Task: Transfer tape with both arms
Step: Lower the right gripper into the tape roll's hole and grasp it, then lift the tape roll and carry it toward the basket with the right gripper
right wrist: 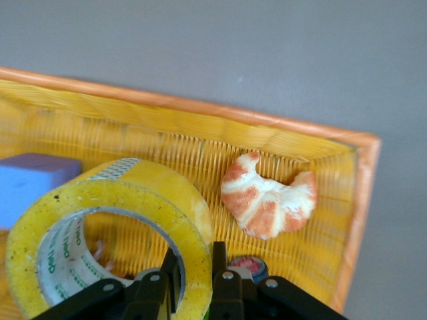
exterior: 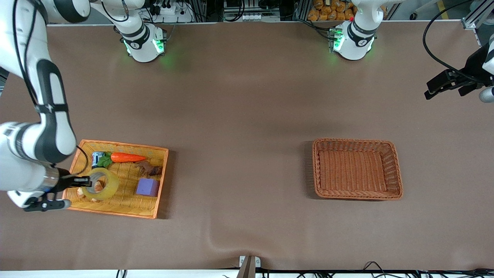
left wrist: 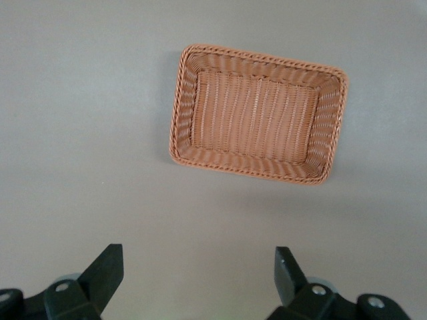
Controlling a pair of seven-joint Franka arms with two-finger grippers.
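Observation:
I should release the tape from my right gripper on the bare table (exterior: 252, 153) between the orange tray and the brown wicker basket.
The tape (exterior: 103, 183), a yellowish translucent ring with a grey core, hangs a little above the orange tray (exterior: 150, 210) at the right arm's end of the table. My right gripper (exterior: 89, 181) is shut on the ring's wall, one finger inside the core and one outside, as the right wrist view shows (right wrist: 195, 267); the tape (right wrist: 100, 220) fills much of that view. My left gripper (exterior: 434, 89) is open and empty, up in the air at the left arm's end of the table; its fingers (left wrist: 107, 273) frame bare table.
The tray also holds a carrot (exterior: 127, 157), a purple block (exterior: 147, 187), a brown piece (exterior: 148, 168), a small can (exterior: 96, 158) and a croissant (right wrist: 268, 198). An empty brown wicker basket (exterior: 357, 195) stands toward the left arm's end, also in the left wrist view (left wrist: 180, 120).

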